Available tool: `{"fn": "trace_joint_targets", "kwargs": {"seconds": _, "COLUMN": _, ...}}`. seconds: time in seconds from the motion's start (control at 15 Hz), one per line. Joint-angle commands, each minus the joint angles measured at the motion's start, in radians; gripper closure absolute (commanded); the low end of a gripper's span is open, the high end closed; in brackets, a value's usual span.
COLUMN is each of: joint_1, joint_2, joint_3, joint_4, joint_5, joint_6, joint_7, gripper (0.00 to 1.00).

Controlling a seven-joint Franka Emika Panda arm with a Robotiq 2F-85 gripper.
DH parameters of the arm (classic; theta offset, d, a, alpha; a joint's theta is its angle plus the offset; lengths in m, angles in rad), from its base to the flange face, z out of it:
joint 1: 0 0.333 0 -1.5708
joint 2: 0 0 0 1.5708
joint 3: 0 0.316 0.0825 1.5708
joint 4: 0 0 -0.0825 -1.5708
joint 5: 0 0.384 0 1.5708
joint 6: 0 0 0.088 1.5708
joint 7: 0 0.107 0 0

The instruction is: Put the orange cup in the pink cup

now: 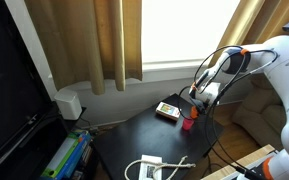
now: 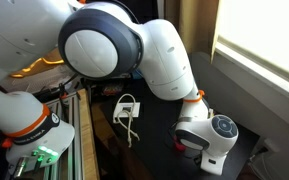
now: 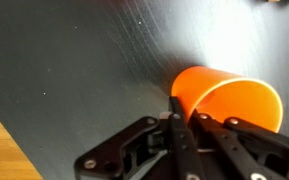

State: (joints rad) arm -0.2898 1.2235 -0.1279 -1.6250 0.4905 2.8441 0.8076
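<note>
Next, my gripper releases the orange cup once it is inside the pink cup [image 1: 188, 121], the one that is standing beside the flat rectangular box.
In the wrist view the bright orange cup [image 3: 227, 98] hangs upright from my gripper, its open rim toward the camera. My gripper [image 3: 187, 122] has its two fingers close together, pinching the cup's wall at the rim. In an exterior view the gripper [image 1: 197, 103] hangs low over the dark table [image 1: 134, 135], just behind a small reddish-pink cup [image 1: 187, 124] that stands beside a flat rectangular box [image 1: 167, 110]. In the exterior view from behind the arm, the reddish-pink cup still shows below the gripper body [image 2: 212, 138].
A white card with a rope on it lies near the table's front edge and also shows in an exterior view [image 2: 127, 108]. Curtains and a window sill stand behind the table. A shelf with books [image 1: 66, 155] is beside it.
</note>
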Motion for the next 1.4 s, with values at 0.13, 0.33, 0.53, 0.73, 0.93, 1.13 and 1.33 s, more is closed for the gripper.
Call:
{"fn": "trace_joint_targets", "kwargs": {"seconds": 0.13, "joint_1": -0.031, "joint_2": -0.080, "joint_3": 0.036, "joint_4": -0.087, "joint_5": 0.004, "joint_6": 0.008, "joint_7": -0.088, "gripper": 0.99}}
{"fn": "trace_joint_targets", "kwargs": {"seconds": 0.33, "joint_1": -0.038, "joint_2": -0.155, "joint_3": 0.063, "joint_4": -0.176, "joint_5": 0.008, "joint_6": -0.006, "joint_7": -0.171, "gripper": 0.99}}
{"fn": "trace_joint_targets", "kwargs": {"seconds": 0.53, "joint_1": -0.026, "joint_2": -0.237, "joint_3": 0.080, "joint_4": -0.287, "joint_5": 0.020, "joint_6": 0.001, "joint_7": -0.228, "gripper": 0.99}}
{"fn": "trace_joint_targets", "kwargs": {"seconds": 0.73, "joint_1": 0.011, "joint_2": -0.305, "joint_3": 0.071, "joint_4": -0.393, "joint_5": 0.028, "joint_6": 0.049, "joint_7": -0.247, "gripper": 0.99}}
{"fn": "trace_joint_targets", "kwargs": {"seconds": 0.93, "joint_1": 0.045, "joint_2": -0.355, "joint_3": 0.051, "joint_4": -0.472, "joint_5": 0.023, "joint_6": 0.116, "joint_7": -0.254, "gripper": 0.99}}
{"fn": "trace_joint_targets", "kwargs": {"seconds": 1.13, "joint_1": 0.057, "joint_2": -0.392, "joint_3": 0.058, "joint_4": -0.534, "joint_5": 0.023, "joint_6": 0.176, "joint_7": -0.261, "gripper": 0.99}}
{"fn": "trace_joint_targets", "kwargs": {"seconds": 1.33, "joint_1": 0.047, "joint_2": -0.426, "joint_3": 0.084, "joint_4": -0.585, "joint_5": 0.021, "joint_6": 0.189, "joint_7": -0.290, "gripper": 0.99}}
